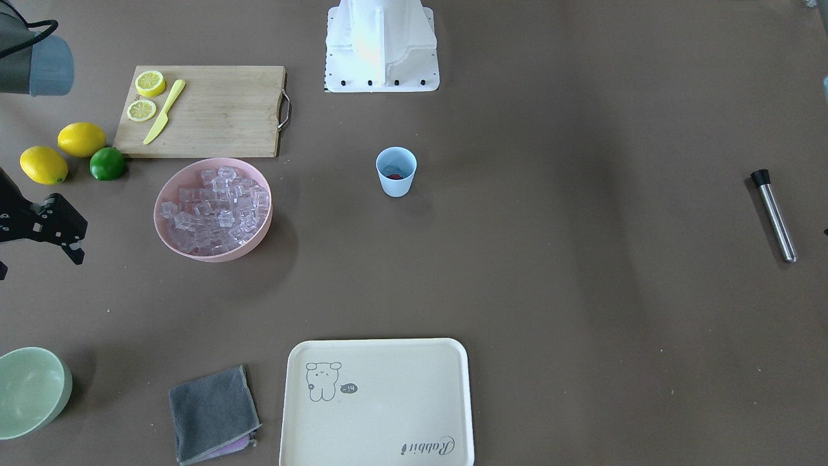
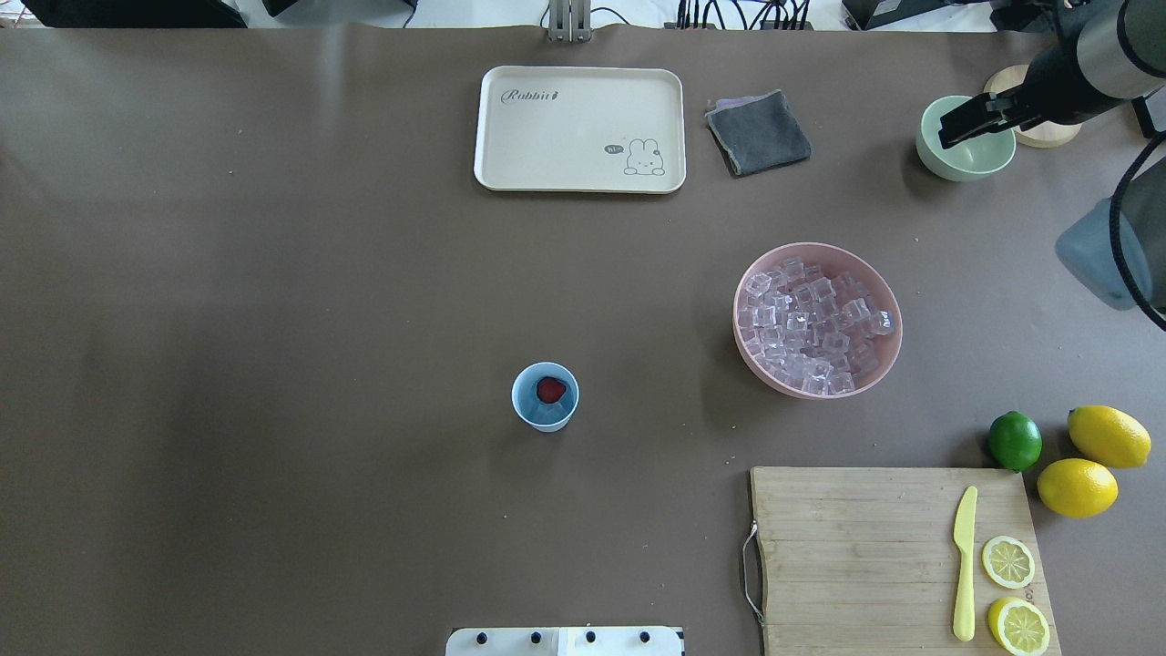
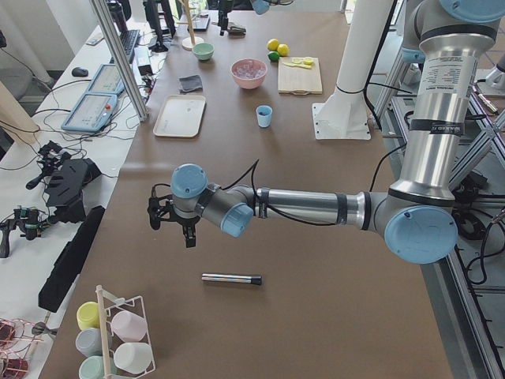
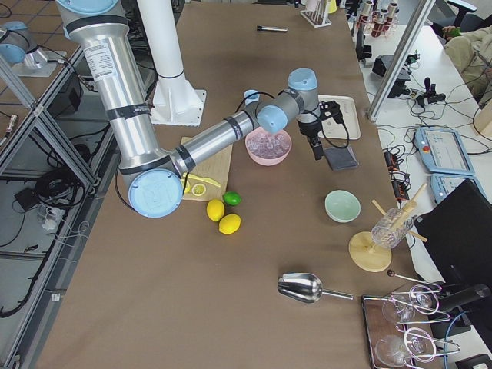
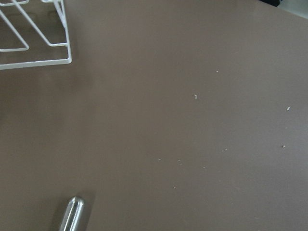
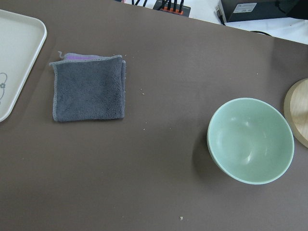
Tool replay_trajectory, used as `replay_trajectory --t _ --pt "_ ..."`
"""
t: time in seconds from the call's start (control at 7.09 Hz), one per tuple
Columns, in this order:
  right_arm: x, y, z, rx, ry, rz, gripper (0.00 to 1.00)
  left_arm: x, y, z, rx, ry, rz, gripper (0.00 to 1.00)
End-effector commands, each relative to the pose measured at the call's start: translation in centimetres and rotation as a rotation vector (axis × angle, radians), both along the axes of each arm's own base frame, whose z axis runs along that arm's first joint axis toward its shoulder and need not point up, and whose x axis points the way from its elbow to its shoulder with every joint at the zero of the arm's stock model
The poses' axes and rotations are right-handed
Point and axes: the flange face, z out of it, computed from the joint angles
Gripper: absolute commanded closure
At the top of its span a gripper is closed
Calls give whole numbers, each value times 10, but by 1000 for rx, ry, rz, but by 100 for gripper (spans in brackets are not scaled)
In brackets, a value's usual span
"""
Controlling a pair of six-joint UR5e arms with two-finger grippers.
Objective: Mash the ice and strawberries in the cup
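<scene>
My left gripper will next move to the muddler's steel handle (image 1: pixel 786 247) (image 5: pixel 71 216) and close near its rounded end, so the black head stays free for mashing.
The light blue cup (image 2: pixel 545 401) stands upright mid-table with a red strawberry (image 2: pixel 549 390) inside it. The ice (image 2: pixel 815 319) fills a pink bowl (image 2: pixel 888 355) to the cup's right in the overhead view. My right gripper (image 1: pixel 37 264) hovers beyond that bowl, high above the table and to the side of the pale green bowl (image 2: pixel 966 162), and its fingers look spread with nothing between them. My left gripper (image 3: pixel 170 225) shows clearly only in the exterior left view, well above the table near a steel muddler (image 3: pixel 231 278), its fingers wide open with nothing between them. No fingers appear in either wrist view.
A cream tray (image 2: pixel 579 128) and a grey cloth (image 2: pixel 758 133) lie at the far side. A cutting board (image 2: pixel 856 547) holds lemon slices and a yellow knife (image 2: pixel 965 565); two lemons and a lime (image 2: pixel 1015 440) sit beside it. A white cup rack (image 3: pixel 118 332) stands near the muddler.
</scene>
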Motion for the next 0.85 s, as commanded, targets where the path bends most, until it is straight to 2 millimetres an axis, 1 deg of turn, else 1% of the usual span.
replay_trajectory --t 0.0,0.14,0.28,0.42,0.56,0.7 --pt "48 -6 -4 -17 -59 37 0 -1 23 49 -36 -27 50 2" --pt "61 -6 -3 -20 -60 55 0 0 25 72 -40 -41 88 2" --pt "72 -2 9 -39 -60 70 0 9 18 82 -36 -48 123 2" --pt "92 0 13 -59 -98 74 0 21 14 86 -18 -56 167 2" --pt "117 3 15 -81 -143 84 0 27 6 85 -14 -56 178 2" --pt "126 7 21 -89 -149 91 0 41 5 86 8 -64 222 2"
